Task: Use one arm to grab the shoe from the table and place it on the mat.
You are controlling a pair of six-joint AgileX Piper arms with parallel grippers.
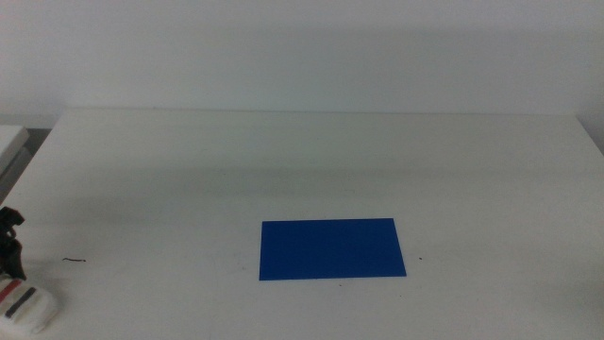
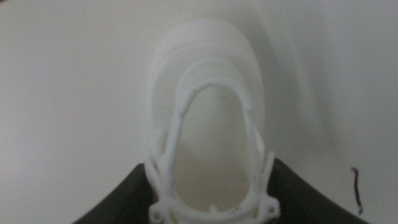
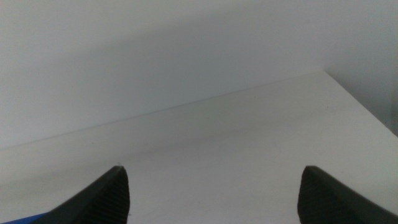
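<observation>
My left gripper needs to put the white shoe down lengthwise on the deep-blue mat (image 1: 326,242) and let go of it, just past the mat's middle toward the mat's far edge.
The white shoe (image 1: 25,308), with dark and red straps, lies at the table's near left corner. My left gripper (image 1: 11,238) is at that corner, just above the shoe. In the left wrist view the two dark jaws press against both sides of the shoe (image 2: 208,74), so the left gripper (image 2: 209,163) is shut on it. The deep-blue mat (image 1: 332,249) lies flat in the middle of the table, far to the right of the shoe. My right gripper (image 3: 211,168) is open and empty over bare table; it is out of the middle view.
The white table (image 1: 311,161) has a small dark scratch mark (image 1: 74,259) just right of the shoe, also seen in the left wrist view (image 2: 356,190). A white ledge (image 1: 9,142) stands beyond the table's far left corner. A sliver of mat (image 3: 25,219) shows by the right jaws.
</observation>
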